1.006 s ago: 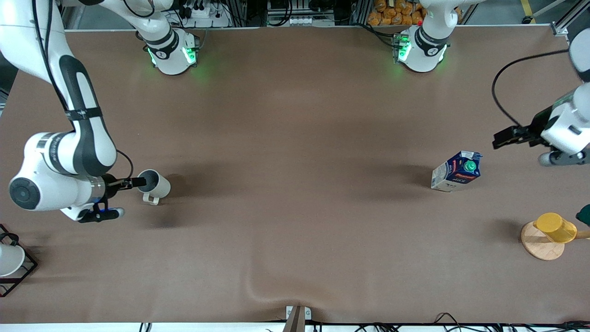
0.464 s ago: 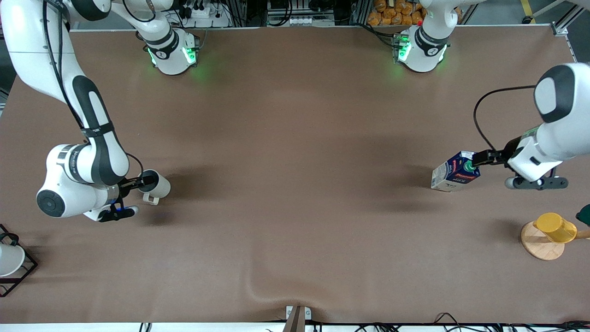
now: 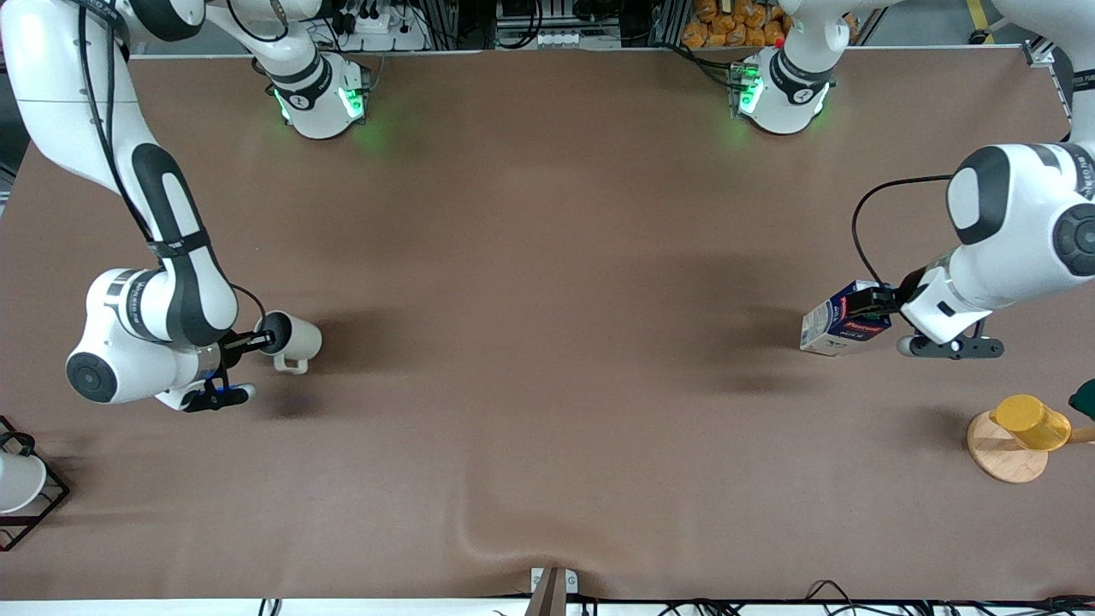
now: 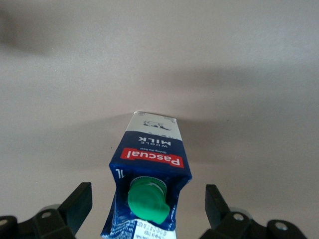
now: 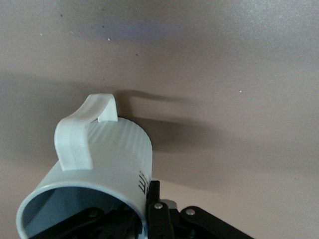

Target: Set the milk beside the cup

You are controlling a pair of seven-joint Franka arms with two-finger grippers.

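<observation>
Next, I set the cup on the bare table with my right gripper, somewhat (image 3: pixel 494 344) short of halfway to the milk.
The milk (image 3: pixel 843 318), a dark-blue carton with a green cap (image 4: pixel 147 201), stands on the table toward the left arm's end. My left gripper (image 3: pixel 874 301) is open, with one finger on each side of the carton's top and not touching it; in the left wrist view (image 4: pixel 148 199) the milk (image 4: pixel 152 154) sits between the fingers. The cup (image 3: pixel 297 337), a cream mug, is toward the right arm's end. My right gripper (image 3: pixel 261 340) is shut on its rim, one finger inside and one outside, as the right wrist view (image 5: pixel 145 211) shows on the cup (image 5: pixel 112 154).
A yellow cup (image 3: pixel 1031 422) sits on a round wooden stand (image 3: pixel 1003 453), nearer the front camera than the milk. A white cup (image 3: pixel 15 482) sits in a black wire rack (image 3: pixel 47 505) at the right arm's end. The table cover has a wrinkle (image 3: pixel 479 535) near the front edge.
My left gripper has come down to the milk and now straddles its top. My right gripper has shifted the cup slightly toward the table's middle.
</observation>
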